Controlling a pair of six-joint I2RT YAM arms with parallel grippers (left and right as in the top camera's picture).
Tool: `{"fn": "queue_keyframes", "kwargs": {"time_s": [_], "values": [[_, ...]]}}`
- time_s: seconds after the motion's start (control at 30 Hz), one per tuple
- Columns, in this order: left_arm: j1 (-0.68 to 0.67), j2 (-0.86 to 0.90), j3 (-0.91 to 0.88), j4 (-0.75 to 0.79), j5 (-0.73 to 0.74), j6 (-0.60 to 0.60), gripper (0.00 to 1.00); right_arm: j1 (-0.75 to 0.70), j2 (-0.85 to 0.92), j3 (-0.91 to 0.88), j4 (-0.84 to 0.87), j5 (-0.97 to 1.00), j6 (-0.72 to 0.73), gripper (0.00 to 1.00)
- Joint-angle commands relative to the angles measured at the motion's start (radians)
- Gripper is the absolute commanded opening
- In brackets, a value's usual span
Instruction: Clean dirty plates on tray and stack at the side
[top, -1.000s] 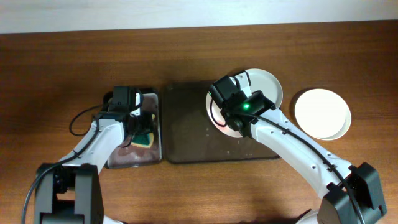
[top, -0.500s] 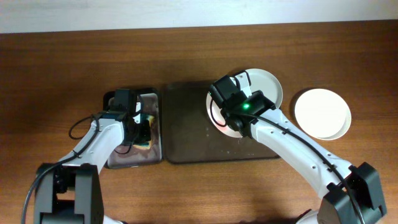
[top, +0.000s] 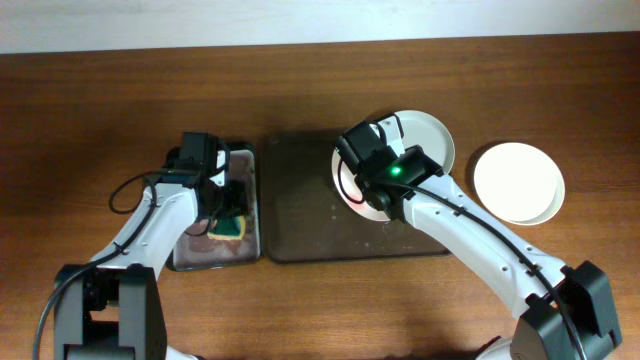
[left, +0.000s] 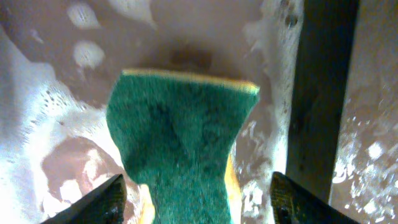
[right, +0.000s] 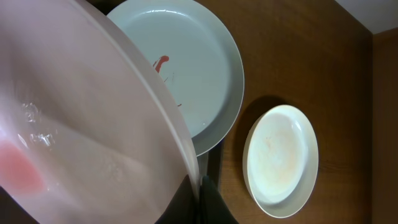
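Note:
I should use my right gripper to put the white plate it holds, now tilted over the dark brown tray, down on top of the plain white plate (top: 519, 184) (right: 281, 160) beside the tray and let go.
My right gripper (right: 200, 193) is shut on the rim of a white plate (right: 81, 124) with a red smear and holds it tilted over the dark brown tray (top: 300, 200). The overhead view shows this gripper (top: 372, 205) and plate (top: 343, 185) too. A second plate (right: 180, 68) with a thin red smear lies on the tray's far right corner (top: 428, 135). A third plain white plate (top: 518, 182) lies on the table to the right. My left gripper (left: 198, 196) is open, its fingers either side of a green and yellow sponge (left: 180, 137) without touching it.
The sponge (top: 228, 226) lies in foamy water in a grey metal pan (top: 195, 255) with a black rim (left: 317, 93), left of the tray. Bare wooden table (top: 100, 100) surrounds everything. My left arm's cable loops at the pan's left side.
My left gripper barely moved, rising slightly over the sponge. The sponge stays in the pan. The right arm and its plate have not moved.

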Motion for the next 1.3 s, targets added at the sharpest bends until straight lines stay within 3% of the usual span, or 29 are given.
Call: {"fn": "queue_keyframes", "kwargs": {"time_s": [0.0,0.3,0.37,0.4,0.43,0.47,0.53,0.57,0.67,0.7,0.73,1.0,1.27], "values": [[0.003,0.002,0.011,0.019,-0.011,0.002,0.73,0.005,-0.030,0.022,0.000,0.016,0.016,0.04],[0.003,0.125,0.009,0.068,-0.052,0.002,0.76,0.005,-0.030,0.022,0.000,0.016,0.016,0.04],[0.003,0.134,0.009,0.079,-0.052,0.002,0.71,0.005,-0.030,0.022,0.000,0.016,0.016,0.04],[0.003,0.134,0.009,0.084,-0.052,0.002,0.58,0.005,-0.030,0.022,0.000,0.016,0.016,0.04],[0.003,0.134,0.010,0.094,-0.052,0.002,0.34,0.005,-0.030,0.022,0.000,0.016,0.016,0.04],[0.003,0.134,0.014,0.100,-0.052,0.002,0.22,0.005,-0.030,0.022,0.000,0.016,0.016,0.04],[0.003,0.133,0.021,0.106,-0.052,0.002,0.12,0.005,-0.030,0.022,-0.001,0.016,0.016,0.04],[0.003,0.133,0.028,0.105,-0.053,0.002,0.00,0.005,-0.030,0.022,-0.003,0.016,0.016,0.04],[0.003,0.130,0.044,0.100,-0.054,0.002,0.00,0.005,-0.030,0.022,-0.005,0.016,0.016,0.04],[0.003,0.128,0.054,0.088,-0.053,0.002,0.09,0.005,-0.030,0.022,-0.005,0.016,0.016,0.04],[0.003,0.125,0.061,0.077,-0.053,0.002,0.40,0.005,-0.030,0.022,-0.005,0.016,0.016,0.04],[0.003,0.020,0.130,-0.055,-0.051,0.002,0.90,0.005,-0.036,0.024,-0.003,0.029,0.039,0.04],[0.003,-0.003,0.129,-0.152,-0.018,0.002,0.97,0.054,-0.089,0.061,-0.023,0.203,0.030,0.04]]}}
